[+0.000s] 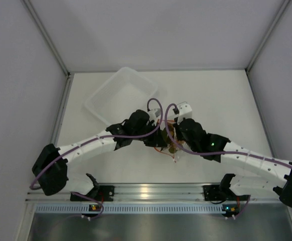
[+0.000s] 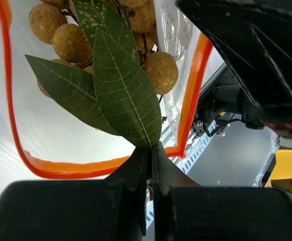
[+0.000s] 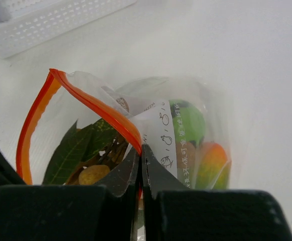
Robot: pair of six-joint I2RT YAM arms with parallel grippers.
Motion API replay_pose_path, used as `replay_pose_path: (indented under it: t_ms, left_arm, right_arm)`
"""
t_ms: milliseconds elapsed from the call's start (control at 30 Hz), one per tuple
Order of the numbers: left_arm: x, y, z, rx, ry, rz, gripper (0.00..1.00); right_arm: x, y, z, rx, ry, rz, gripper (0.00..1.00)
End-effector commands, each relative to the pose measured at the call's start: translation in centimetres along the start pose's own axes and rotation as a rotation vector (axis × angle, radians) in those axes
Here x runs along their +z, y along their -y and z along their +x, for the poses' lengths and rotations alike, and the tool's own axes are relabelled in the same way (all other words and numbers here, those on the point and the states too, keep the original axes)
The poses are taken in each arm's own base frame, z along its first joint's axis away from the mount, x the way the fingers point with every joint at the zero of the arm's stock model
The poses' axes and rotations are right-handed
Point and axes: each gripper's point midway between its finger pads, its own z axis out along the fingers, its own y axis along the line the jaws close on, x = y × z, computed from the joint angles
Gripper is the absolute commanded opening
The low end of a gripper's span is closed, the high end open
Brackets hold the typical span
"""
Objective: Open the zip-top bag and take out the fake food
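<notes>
The robot's left gripper needs to set the cluster of tan-brown balls, still inside the zip-top bag, down near the middle of the white plastic tray [image 1: 127, 95].
The zip-top bag [image 1: 172, 146] lies between my two grippers at the table's middle, its mouth open. In the left wrist view its red-orange zip strip [image 2: 76, 168] loops round the cluster of tan-brown balls with green leaves [image 2: 121, 85]. My left gripper [image 2: 151, 150] is shut on the stem of the leafy cluster. My right gripper [image 3: 142, 146] is shut on the zip strip [image 3: 91, 103] at the bag's rim. Inside the bag [image 3: 156, 100] I see the leaves [image 3: 70, 150], the round green ball [image 3: 188, 123] and the orange-and-green mango [image 3: 211, 160]. In the top view the left gripper [image 1: 158, 133] and right gripper [image 1: 175, 131] nearly touch.
A rigid white plastic tray [image 1: 121, 93] stands at the back left of the table, also at the top left of the right wrist view [image 3: 50, 20]. The right arm's black body [image 2: 246, 50] fills the left wrist view's upper right. Grey walls enclose the table.
</notes>
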Motion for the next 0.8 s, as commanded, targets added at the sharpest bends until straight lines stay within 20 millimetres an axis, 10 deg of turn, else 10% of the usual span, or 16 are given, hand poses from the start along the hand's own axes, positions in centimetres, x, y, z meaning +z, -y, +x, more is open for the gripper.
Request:
replay_pose_path:
  t_ms: [0,467,767]
  left_arm:
    - [-1.6,1.0,0.0,0.015,0.018,0.036,0.00]
    - [-3.7,-1.5,0.5,-0.006,0.079,-0.091,0.00]
    - [-7.6,0.6,-2.2,0.000,0.271,-0.054,0.00]
  right_arm:
    - [-0.2,0.9,-3.4,0.012,0.101,0.053,0.00]
    - [-0.3,3.6,-2.4,-0.072,0.038,0.204,0.00]
    - [0.8,1.3,-1.4,0.008,0.021,0.116,0.00]
